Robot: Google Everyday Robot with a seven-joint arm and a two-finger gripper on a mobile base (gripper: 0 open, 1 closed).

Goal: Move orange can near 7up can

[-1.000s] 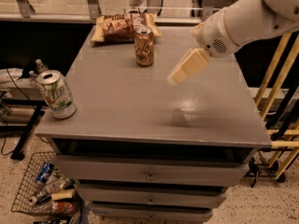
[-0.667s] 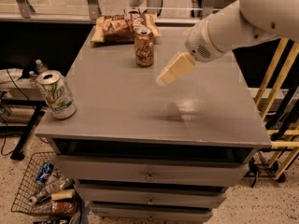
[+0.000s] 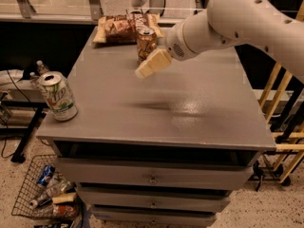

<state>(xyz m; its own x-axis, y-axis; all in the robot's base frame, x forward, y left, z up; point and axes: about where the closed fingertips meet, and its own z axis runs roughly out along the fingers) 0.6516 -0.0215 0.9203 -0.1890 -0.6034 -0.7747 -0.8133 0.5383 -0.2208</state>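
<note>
Next, my gripper should go to the upper half of the orange can (image 3: 146,38) and close there, with the snack bags just behind it.
The orange can (image 3: 145,42) stands upright at the back of the grey cabinet top (image 3: 190,108), in front of the snack bags. The 7up can (image 3: 58,96), white and light green with a silver top, stands near the front left corner, far from the orange can. My gripper (image 3: 151,64) hangs over the top just in front of the orange can and slightly to its right, its pale fingers pointing down-left. It holds nothing that I can see.
Brown snack bags (image 3: 124,27) lie at the back edge behind the orange can. A wire basket (image 3: 47,194) of bottles sits on the floor at the front left. Wooden frames (image 3: 280,103) stand to the right of the cabinet.
My gripper has swung left and toward the back, from the right middle of the top to just in front of the orange can. Both cans stay put.
</note>
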